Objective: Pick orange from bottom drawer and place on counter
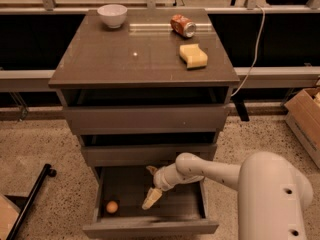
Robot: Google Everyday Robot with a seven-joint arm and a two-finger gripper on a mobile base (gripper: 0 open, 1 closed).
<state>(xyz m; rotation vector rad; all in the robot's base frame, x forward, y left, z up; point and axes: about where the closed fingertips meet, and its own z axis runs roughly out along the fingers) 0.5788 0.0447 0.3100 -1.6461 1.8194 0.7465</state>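
Observation:
My gripper travels next across the open bottom drawer to the orange (112,207). Then it should close around the middle of that fruit.
The orange (112,207) lies in the front left corner of the open bottom drawer (150,228). My gripper (150,185) hangs inside the same drawer, near its middle, to the right of the orange and apart from it. Its fingers (151,198) are spread open and hold nothing. My white arm reaches in from the lower right. The counter (130,59) is the glossy top of the cabinet, above the two shallower drawers.
On the counter stand a white bowl (112,15) at the back left, a red dented soda can (182,25) at the back right and a yellow sponge block (193,55) on the right. A cardboard box (305,119) sits on the floor at right, and a black bar (30,199) at left.

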